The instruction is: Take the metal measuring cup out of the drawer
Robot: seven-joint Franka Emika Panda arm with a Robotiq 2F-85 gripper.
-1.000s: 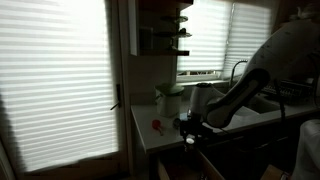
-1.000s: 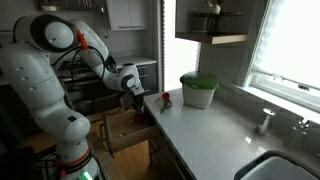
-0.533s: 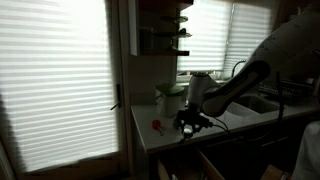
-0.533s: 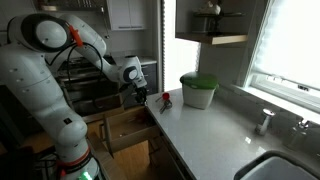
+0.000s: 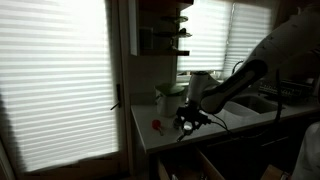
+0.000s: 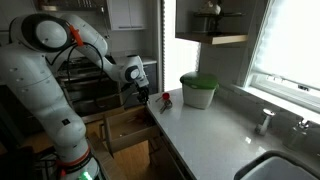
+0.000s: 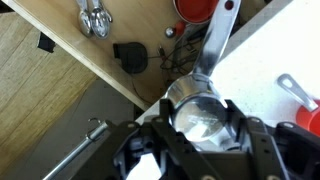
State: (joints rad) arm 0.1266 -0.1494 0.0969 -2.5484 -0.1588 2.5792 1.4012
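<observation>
My gripper should set the metal measuring cup down on the white counter (image 5: 199, 124) between the small red object and the sink.
In the wrist view my gripper (image 7: 203, 128) is shut on the metal measuring cup (image 7: 200, 102), a shiny round bowl whose flat handle points up and away. I hold it above the back corner of the open drawer (image 7: 70, 40), right at the white counter's edge. The drawer also shows in both exterior views (image 6: 128, 125) (image 5: 200, 165), below my gripper (image 6: 140, 92) (image 5: 188, 122). The cup shows in the first exterior view as a shiny round bowl in my gripper.
The drawer holds a metal utensil (image 7: 93, 18), a black piece (image 7: 128, 55) and a red cup (image 7: 195, 8). A small red object (image 6: 166, 98) (image 5: 156, 125) and a pale jar with a green lid (image 6: 198, 90) stand on the counter (image 6: 210, 130).
My gripper has risen higher above the drawer with the cup and shifted slightly towards the counter. In the last half second it has moved a little further towards the counter.
</observation>
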